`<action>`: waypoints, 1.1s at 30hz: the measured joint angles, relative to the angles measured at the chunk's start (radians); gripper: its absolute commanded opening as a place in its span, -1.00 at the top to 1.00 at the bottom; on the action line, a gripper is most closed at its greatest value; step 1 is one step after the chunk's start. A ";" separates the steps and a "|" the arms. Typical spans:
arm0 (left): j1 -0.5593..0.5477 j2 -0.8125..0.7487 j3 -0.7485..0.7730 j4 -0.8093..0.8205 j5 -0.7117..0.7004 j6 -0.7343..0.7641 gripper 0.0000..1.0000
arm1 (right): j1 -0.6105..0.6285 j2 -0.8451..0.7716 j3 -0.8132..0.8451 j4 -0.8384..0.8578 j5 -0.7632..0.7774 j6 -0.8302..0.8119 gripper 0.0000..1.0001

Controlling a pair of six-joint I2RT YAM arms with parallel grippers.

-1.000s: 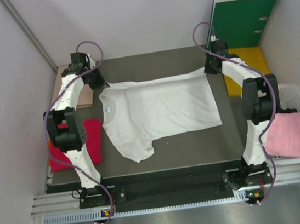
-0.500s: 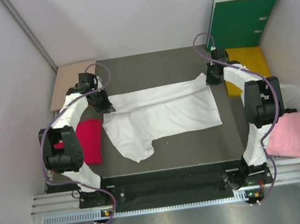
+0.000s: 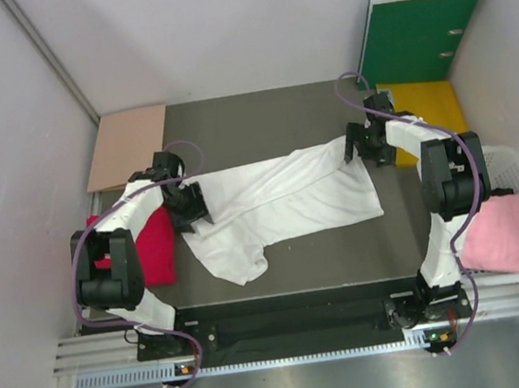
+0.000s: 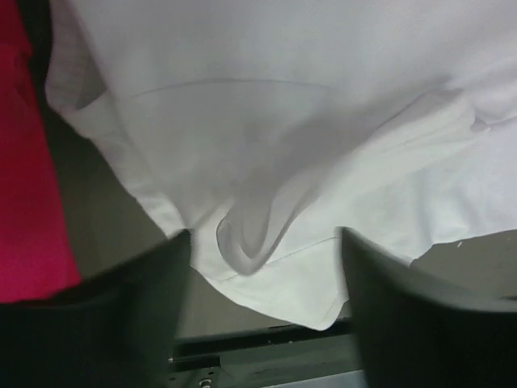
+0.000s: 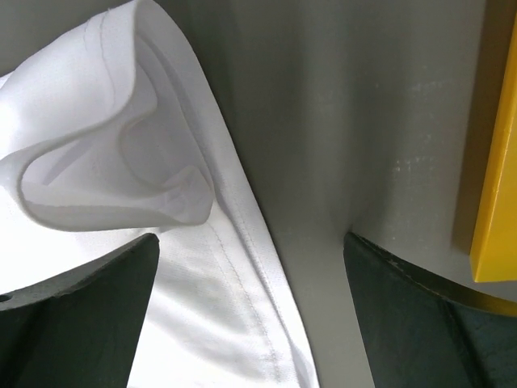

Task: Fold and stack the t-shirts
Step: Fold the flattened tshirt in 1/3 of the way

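The folded part of the white t-shirt slants and its end curls up, so I should pinch that curled end (image 5: pixel 184 200) with my right gripper and help pull the folded part straight.
The white t-shirt (image 3: pixel 289 200) lies on the dark table (image 3: pixel 259 117), its far edge folded over toward the front in a loose band. My left gripper (image 3: pixel 193 214) hovers at the shirt's left end, jaws open over a rumpled fold of the white t-shirt (image 4: pixel 283 121), gripping nothing. My right gripper (image 3: pixel 357 146) stands at the right end, open wide above the hem of the white t-shirt (image 5: pixel 97 145). A crimson t-shirt (image 3: pixel 156 246) lies folded at the table's left edge, also visible as the red t-shirt (image 4: pixel 24 162). The pink t-shirt (image 3: pixel 504 233) rests in a white basket (image 3: pixel 514 160).
A green binder (image 3: pixel 420 34) leans against the back right wall, with a yellow block (image 3: pixel 430 109) in front of it and close beside my right gripper, the same yellow block (image 5: pixel 493 162) showing in the right wrist view. A tan cardboard sheet (image 3: pixel 129 146) lies at the back left.
Both grippers carried the shirt's far edge forward over the body, then opened and let it go. The left arm swung nearer, uncovering the cardboard.
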 measured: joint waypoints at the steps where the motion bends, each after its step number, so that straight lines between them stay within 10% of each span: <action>1: 0.000 -0.001 -0.003 -0.010 -0.010 -0.001 -0.96 | 0.000 0.000 0.000 0.000 -0.001 0.003 -0.92; 11: -0.003 -0.121 0.017 -0.014 -0.105 -0.012 -0.96 | 0.000 -0.004 0.003 0.005 -0.029 0.037 -0.86; 24: 0.002 0.335 0.385 0.012 -0.226 -0.014 -0.97 | 0.000 0.132 0.220 0.082 -0.087 0.061 -0.69; 27: 0.006 0.397 0.440 0.003 -0.240 -0.017 -0.99 | 0.000 0.164 0.241 0.085 -0.104 0.070 -0.37; 30: 0.013 0.443 0.474 -0.001 -0.249 -0.020 -0.05 | 0.000 0.174 0.246 0.082 -0.124 0.072 0.17; 31: 0.016 0.457 0.482 -0.002 -0.248 -0.026 0.89 | 0.000 0.174 0.246 0.081 -0.131 0.077 0.40; 33: 0.023 0.483 0.492 -0.001 -0.247 -0.029 1.00 | 0.000 0.174 0.246 0.083 -0.143 0.080 0.60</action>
